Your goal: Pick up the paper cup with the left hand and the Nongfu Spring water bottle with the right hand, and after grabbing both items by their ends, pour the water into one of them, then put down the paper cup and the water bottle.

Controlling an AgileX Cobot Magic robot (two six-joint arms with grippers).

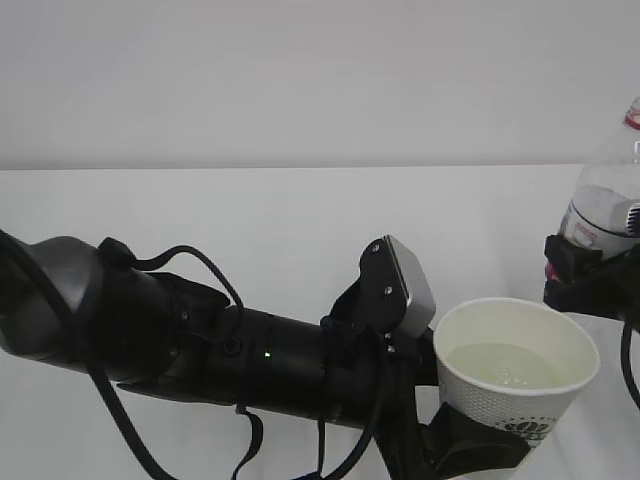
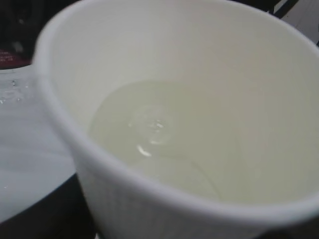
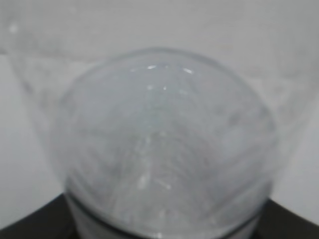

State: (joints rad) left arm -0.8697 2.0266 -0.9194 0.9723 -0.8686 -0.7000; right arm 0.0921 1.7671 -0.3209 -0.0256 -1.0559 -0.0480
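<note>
Next, I let go of the water bottle with my right gripper, upright on the white table [image 1: 570, 283] just behind the paper cup.
The white paper cup [image 1: 515, 405] stands upright at the lower right, held up off the table, with my left gripper [image 1: 478, 450] shut on its lower part. A pale pool of water [image 1: 508, 365] lies inside it. The left wrist view looks down into the cup [image 2: 209, 74] at the water [image 2: 149, 134]. At the right edge my right gripper [image 1: 590, 268] is shut on the lower body of the clear Nongfu Spring water bottle [image 1: 605, 200], which points upward, its red neck ring cut off by the frame. No stream runs between them. The bottle [image 3: 164, 149] fills the right wrist view.
The bulky left arm [image 1: 200, 340] with its cables and grey plate [image 1: 410, 285] crosses the lower half of the exterior view. Behind it lies the white table [image 1: 250, 220], and a plain pale wall rises beyond.
</note>
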